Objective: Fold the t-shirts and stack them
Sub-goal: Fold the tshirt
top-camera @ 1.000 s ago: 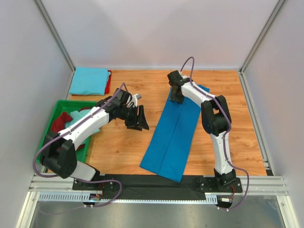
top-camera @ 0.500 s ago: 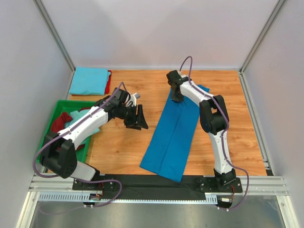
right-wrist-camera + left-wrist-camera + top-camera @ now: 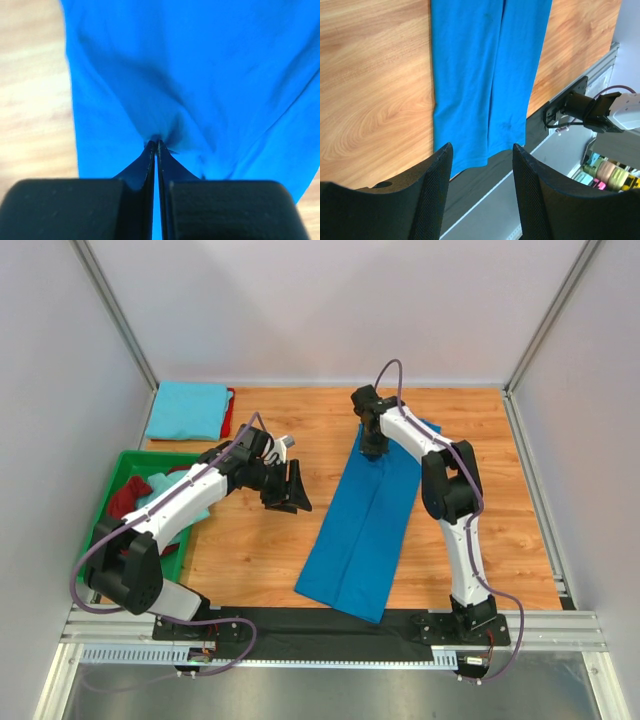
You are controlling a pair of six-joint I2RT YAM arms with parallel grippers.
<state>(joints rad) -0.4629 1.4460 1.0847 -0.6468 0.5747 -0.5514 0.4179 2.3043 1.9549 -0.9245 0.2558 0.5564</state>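
Note:
My left gripper is to close next on the near-end corner (image 3: 299,587) facing the green tray, on the long strip of the royal blue t-shirt.
A royal blue t-shirt (image 3: 365,520) lies folded into a long strip running from the table's middle far side to the near edge. It also shows in the left wrist view (image 3: 485,75) and the right wrist view (image 3: 200,75). My right gripper (image 3: 371,448) is at the strip's far end, and its jaws (image 3: 156,142) are shut, pinching a bunch of the blue cloth. My left gripper (image 3: 292,490) is open and empty (image 3: 482,147), held above bare wood to the left of the strip. A folded sky blue shirt (image 3: 188,408) lies on a red shirt (image 3: 230,412) at the far left.
A green tray (image 3: 120,465) at the left holds a crumpled maroon shirt (image 3: 125,498) and a pale aqua shirt (image 3: 160,485). White walls and metal posts close in the table. A black rail (image 3: 300,625) runs along the near edge.
My right gripper has edged slightly toward the far side at the shirt's end. The left gripper has barely shifted. The shirt lies as before.

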